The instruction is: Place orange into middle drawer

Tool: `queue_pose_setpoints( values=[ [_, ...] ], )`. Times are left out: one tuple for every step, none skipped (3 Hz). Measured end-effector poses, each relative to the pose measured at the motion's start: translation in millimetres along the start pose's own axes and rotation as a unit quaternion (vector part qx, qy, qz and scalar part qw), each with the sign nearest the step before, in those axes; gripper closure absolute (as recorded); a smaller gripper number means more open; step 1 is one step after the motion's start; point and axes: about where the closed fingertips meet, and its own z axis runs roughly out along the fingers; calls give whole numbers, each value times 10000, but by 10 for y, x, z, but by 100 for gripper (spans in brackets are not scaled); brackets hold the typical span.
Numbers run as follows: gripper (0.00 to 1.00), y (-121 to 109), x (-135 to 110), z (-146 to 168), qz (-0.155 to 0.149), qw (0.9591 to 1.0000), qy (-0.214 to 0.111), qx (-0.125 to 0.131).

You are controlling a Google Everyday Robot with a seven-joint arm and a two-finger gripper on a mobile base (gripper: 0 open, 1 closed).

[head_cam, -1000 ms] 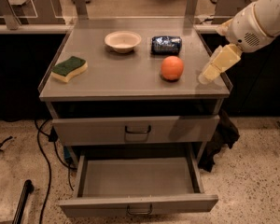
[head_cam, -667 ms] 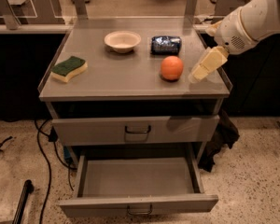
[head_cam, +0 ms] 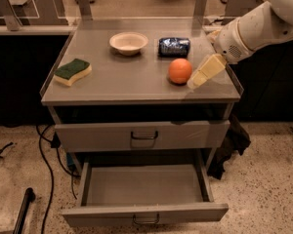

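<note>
The robot's gripper will next move to the orange in front of the dark blue can and close around the orange's middle (head_cam: 180, 72).
The orange (head_cam: 180, 70) rests on the grey tabletop (head_cam: 132, 77), right of centre. My gripper (head_cam: 205, 72) is cream-coloured and reaches in from the right on a white arm. It hovers just right of the orange, close beside it and a little above the top. It holds nothing. The middle drawer (head_cam: 144, 212) is pulled open below, with a narrow front panel and a small dark loop handle. Its inside is bare grey metal.
A cream bowl (head_cam: 129, 43) and a dark blue shiny can on its side (head_cam: 174, 46) sit at the back of the top. A green and yellow sponge (head_cam: 73, 71) lies at the left. A grey drawer with a taller front (head_cam: 141, 135) is shut. Cables lie on the floor at the left.
My gripper has moved left and slightly down, closing the gap to the orange. The orange and the drawers have not moved.
</note>
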Motion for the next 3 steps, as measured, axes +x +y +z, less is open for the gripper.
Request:
queue_pose_setpoints(
  values=[
    [0,-60,45,144,86,9999,-124,15],
    [0,-148,78,345,222,9993,-305,-11],
    [0,-240,104,530,380,9982,-471,-53]
  ],
)
